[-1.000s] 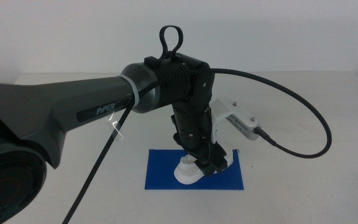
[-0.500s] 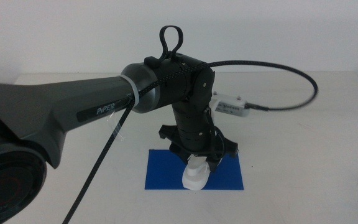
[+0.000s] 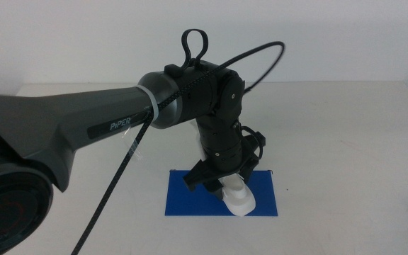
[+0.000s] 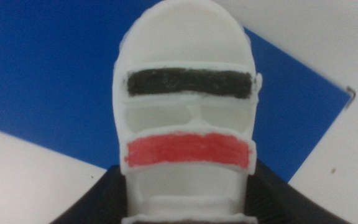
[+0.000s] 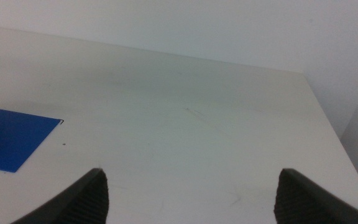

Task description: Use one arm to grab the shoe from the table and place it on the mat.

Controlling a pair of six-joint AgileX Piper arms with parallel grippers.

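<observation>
I should release the white shoe from my left gripper so it lies lengthwise across the middle of the dark blue mat [image 3: 213, 188].
My left arm [image 3: 83, 131] reaches in from the left, and its gripper [image 3: 225, 177] points down over the dark blue mat [image 3: 186, 202]. It is shut on the small white shoe [image 3: 238, 200], which is held with its heel to the front, over the mat's right half near its front edge. I cannot tell whether the toe touches the mat. In the left wrist view the shoe [image 4: 188, 112] fills the middle, with one black and one red strap, between the dark jaws of the gripper [image 4: 188, 208], over the mat [image 4: 48, 81]. My right gripper [image 5: 191, 199] is open and empty over bare table, outside the middle view.
The white table [image 3: 346, 156] stretches around the mat on all sides. The left arm's black cable [image 3: 261, 60] loops up above the wrist. A corner of the mat [image 5: 11, 140] shows in the right wrist view, with the table's far edge [image 5: 166, 50] beyond.
The left wrist has rotated with the shoe in its grip. The heel has swung from the mat's middle to its front right. The cable has swung from the right up over the wrist.
</observation>
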